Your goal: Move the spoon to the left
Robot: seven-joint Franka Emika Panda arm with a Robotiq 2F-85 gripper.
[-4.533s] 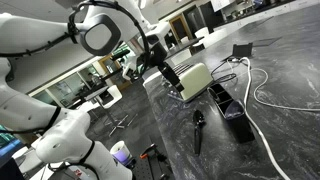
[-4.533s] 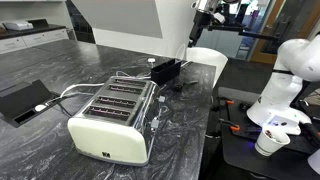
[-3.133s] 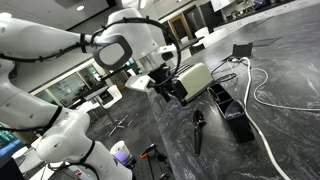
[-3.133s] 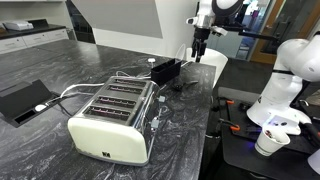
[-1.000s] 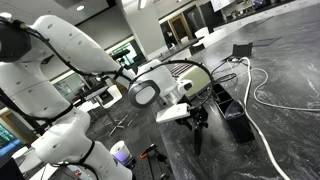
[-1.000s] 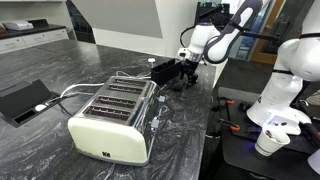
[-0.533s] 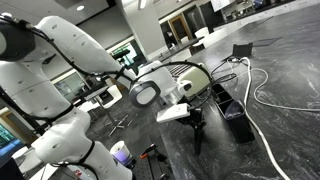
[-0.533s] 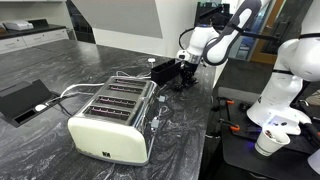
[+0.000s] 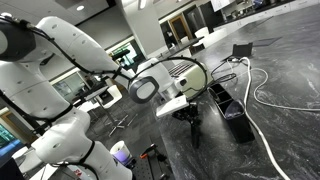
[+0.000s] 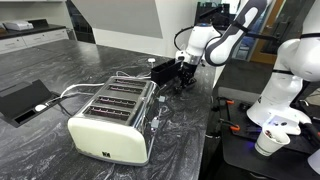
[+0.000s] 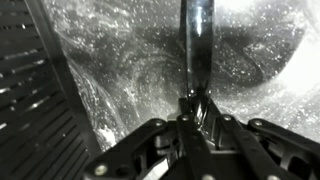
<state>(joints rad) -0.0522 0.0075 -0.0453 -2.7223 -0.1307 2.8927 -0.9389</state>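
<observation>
The robot's gripper should release the spoon on the dark countertop (image 9: 172, 113) between the cream toaster and the edge of the counter.
The spoon (image 11: 195, 45) is a slim black utensil lying on the dark marbled countertop. In the wrist view its handle runs straight up from between the jaws. My gripper (image 11: 193, 108) is shut on the spoon's near end. In an exterior view the gripper (image 9: 190, 120) is down at the counter with the spoon (image 9: 195, 136) sticking out below it. In the opposite exterior view the gripper (image 10: 183, 82) is low at the counter's far end, and the spoon is too small and dark to make out.
A four-slot toaster (image 10: 112, 115) stands close beside the gripper, and a black box-like device fills the wrist view's left side. A white cable (image 9: 262, 95) lies just beyond. The counter's edge (image 10: 215, 110) is near.
The jaws, open around the spoon a second ago, have come together on it. The arm has come down to the counter and turned the gripper.
</observation>
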